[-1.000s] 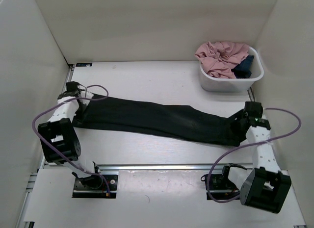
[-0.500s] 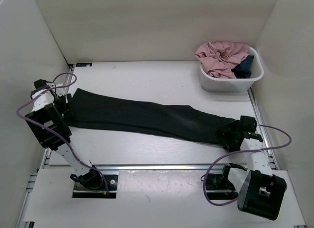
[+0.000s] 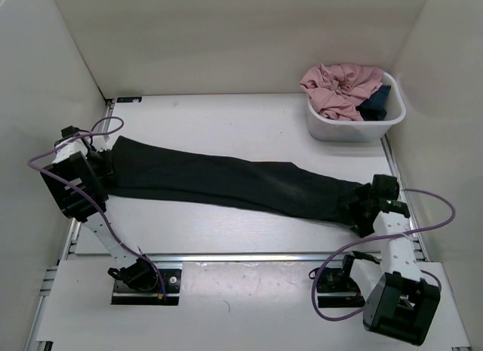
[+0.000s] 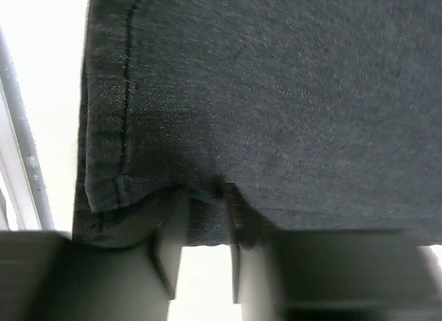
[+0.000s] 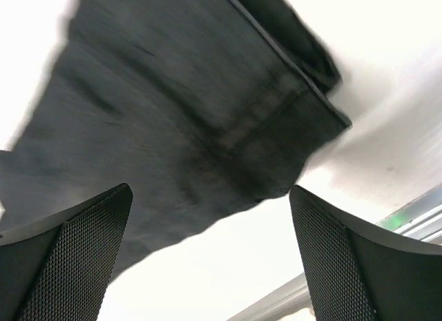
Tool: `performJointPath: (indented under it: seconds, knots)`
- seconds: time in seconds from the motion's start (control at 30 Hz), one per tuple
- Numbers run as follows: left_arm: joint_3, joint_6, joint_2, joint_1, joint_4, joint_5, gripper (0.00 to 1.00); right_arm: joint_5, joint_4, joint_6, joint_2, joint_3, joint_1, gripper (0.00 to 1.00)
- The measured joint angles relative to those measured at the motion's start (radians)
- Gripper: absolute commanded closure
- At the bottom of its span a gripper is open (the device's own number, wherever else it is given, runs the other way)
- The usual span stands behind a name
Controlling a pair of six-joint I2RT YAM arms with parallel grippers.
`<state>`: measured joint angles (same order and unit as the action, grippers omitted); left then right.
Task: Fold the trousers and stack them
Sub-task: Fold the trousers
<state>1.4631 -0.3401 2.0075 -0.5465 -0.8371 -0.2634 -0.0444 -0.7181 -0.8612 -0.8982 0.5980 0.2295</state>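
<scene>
The trousers lie at a slant with their end by the robot's right gripper nearer the bar, so next the right gripper pinches that end [image 5: 297,152] and pulls it straight before folding.
The black trousers [image 3: 226,181] lie flat in a long strip across the table, from far left to near right. My left gripper [image 3: 106,166] is at their left end. In the left wrist view its jaws [image 4: 205,197] stand close together with the trousers' [image 4: 276,93] hemmed edge pinched between them. My right gripper [image 3: 364,207] is at the right end, open wide. In the right wrist view its mesh fingers [image 5: 83,245] stand far apart, and the trousers' [image 5: 173,114] end lies on the table just ahead of the right gripper [image 5: 209,193], touching neither finger.
A white tub [image 3: 392,117] at the back right holds a pink garment [image 3: 339,87] and a small dark blue garment [image 3: 375,106]. White walls close in the table on three sides. A metal rail [image 3: 249,255] runs along the near edge.
The left gripper swung out left, came back to the trousers' left end and closed on its edge. The right gripper, already mostly open at the right end, opened wider.
</scene>
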Motion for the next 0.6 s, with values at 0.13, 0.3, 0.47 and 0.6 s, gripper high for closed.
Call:
performJointPath:
  seconds: [0.13, 0.3, 0.47, 0.6]
  knots:
    - [-0.022, -0.023, -0.005, 0.001, 0.002, -0.003, 0.85, 0.071, 0.079, -0.076, -0.056, -0.153, 0.003, 0.01]
    - [-0.062, -0.068, -0.027, 0.000, 0.005, 0.003, 0.85, 0.087, 0.250, -0.114, -0.169, -0.136, 0.006, 0.06]
    - [-0.075, -0.111, -0.076, -0.020, -0.037, 0.010, 0.85, 0.091, 0.471, -0.166, -0.317, -0.131, 0.008, 0.65]
    - [-0.031, -0.139, -0.095, -0.044, -0.108, -0.007, 0.85, 0.103, 0.594, -0.207, -0.391, -0.136, 0.026, 1.00]
